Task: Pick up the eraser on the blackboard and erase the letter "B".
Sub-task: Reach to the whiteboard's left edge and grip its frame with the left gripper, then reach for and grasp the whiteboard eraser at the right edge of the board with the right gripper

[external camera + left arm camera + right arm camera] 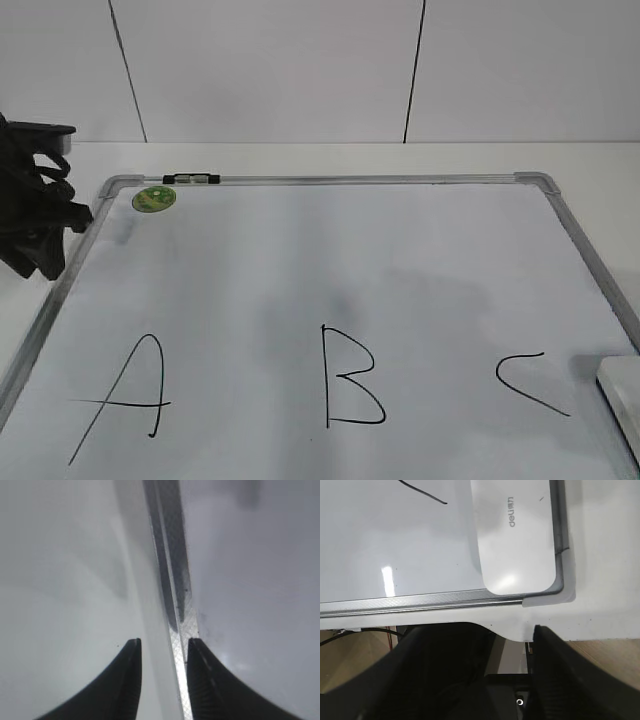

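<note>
The robot's right gripper will next move to the eraser's middle (630, 408) (512, 510) by the grey print and shut there, across the eraser's long sides.
The whiteboard (330, 250) lies flat, a white board with a grey frame and the black letters A, B and C. The letter "B" (350, 377) is at the front middle. The eraser (622, 395), a white block, lies on the board's front right corner, right of the C. In the right wrist view the eraser (517, 535) shows its grey print, with my right gripper (507, 630) open and empty off the board's edge, short of it. My left gripper (162, 647) is open and empty over the board's left frame rail (172, 570). It also shows in the exterior view (40, 255).
A round green sticker (153, 198) and a small black clip (190, 178) sit at the board's far left corner. A white tiled wall (300, 70) stands behind the table. Dark robot parts and cables (445, 680) lie below the table edge.
</note>
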